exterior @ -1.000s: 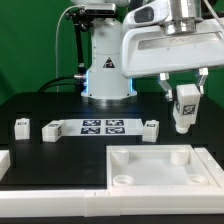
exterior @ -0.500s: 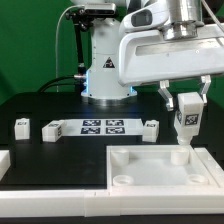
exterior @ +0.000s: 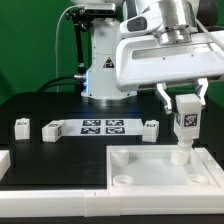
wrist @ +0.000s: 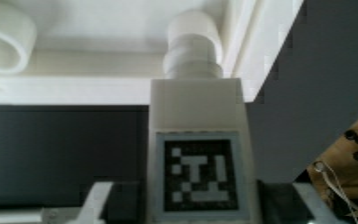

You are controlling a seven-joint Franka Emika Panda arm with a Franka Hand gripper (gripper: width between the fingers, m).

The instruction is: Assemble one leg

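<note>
The robot's gripper needs to leave the white leg, now held upright at the panel, standing in the white panel's front corner hole (exterior: 197, 178) (wrist: 194, 48), farthest from the loose legs.
My gripper (exterior: 184, 101) is shut on a white leg (exterior: 184, 122) with a black-and-white tag on its side and holds it upright. The leg's lower end is at the far right corner hole of the wide white panel (exterior: 140, 165). In the wrist view the leg (wrist: 201, 140) fills the middle, between my two fingers, and its narrow tip meets the panel's hole (wrist: 194, 45). Three more legs stand on the black table: two (exterior: 21, 126) (exterior: 50, 129) at the exterior view's left and one (exterior: 151, 128) near the middle.
The marker board (exterior: 103, 126) lies flat on the table between the loose legs. A white raised edge (exterior: 4, 160) sits at the table's front left. The robot base (exterior: 107, 70) stands behind. A second panel hole (wrist: 5, 48) shows in the wrist view.
My gripper has carried the leg from tilted and higher to upright and lower, down onto the panel's far right corner hole. It has kept moving down in the last half second.
</note>
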